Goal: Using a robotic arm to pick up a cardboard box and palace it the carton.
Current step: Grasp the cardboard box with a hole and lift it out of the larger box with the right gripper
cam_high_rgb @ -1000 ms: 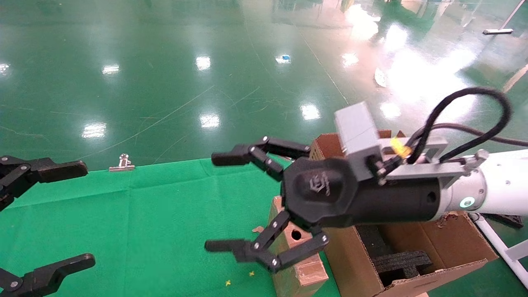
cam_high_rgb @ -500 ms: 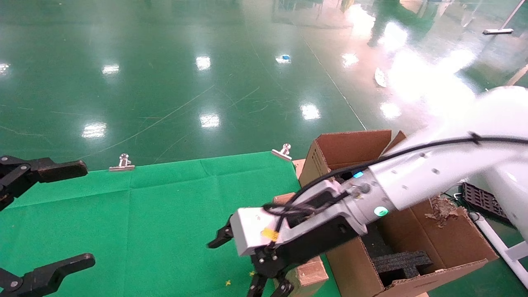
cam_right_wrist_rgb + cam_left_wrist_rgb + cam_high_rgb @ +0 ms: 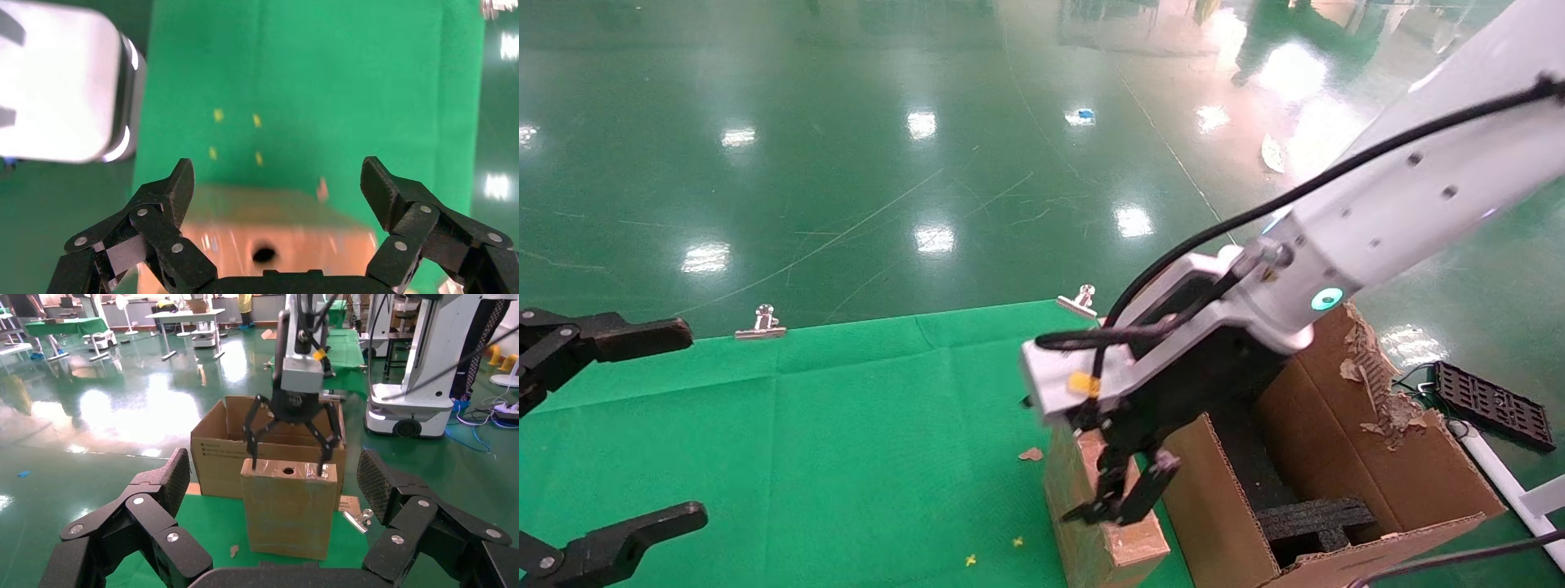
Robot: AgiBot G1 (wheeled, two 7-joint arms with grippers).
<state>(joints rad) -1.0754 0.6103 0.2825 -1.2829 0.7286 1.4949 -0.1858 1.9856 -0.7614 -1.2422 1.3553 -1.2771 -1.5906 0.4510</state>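
Next, my right gripper turns first. Then it should close across the near end [image 3: 1134, 541] [image 3: 211, 252] of the cardboard box's narrow top, between the round hole and the box's near edge.
The slim brown cardboard box [image 3: 1071, 496] stands upright on the green cloth, right against the carton [image 3: 1223, 523]. Its top edge has a round hole [image 3: 264, 252]. My right gripper [image 3: 1102, 518] on the white arm points straight down at that top edge. It is open, with one finger near each end of the edge, as the left wrist view shows [image 3: 287, 467]. In the right wrist view the box [image 3: 257, 233] lies between the spread fingers [image 3: 177, 187]. My left gripper [image 3: 641, 429] is open and empty at the cloth's left side, facing the box [image 3: 287, 514].
The carton holds black foam blocks [image 3: 1316, 518] and has ragged flaps [image 3: 1373, 384]. Two metal clips [image 3: 760, 324] [image 3: 1080, 300] pin the cloth's far edge. A black tray [image 3: 1487, 404] lies on the green floor at right. A cardboard scrap [image 3: 1031, 453] lies on the cloth.
My right arm has moved down and its gripper has turned from level to pointing down. It has come over the box's top edge, still open. The left gripper has not moved.
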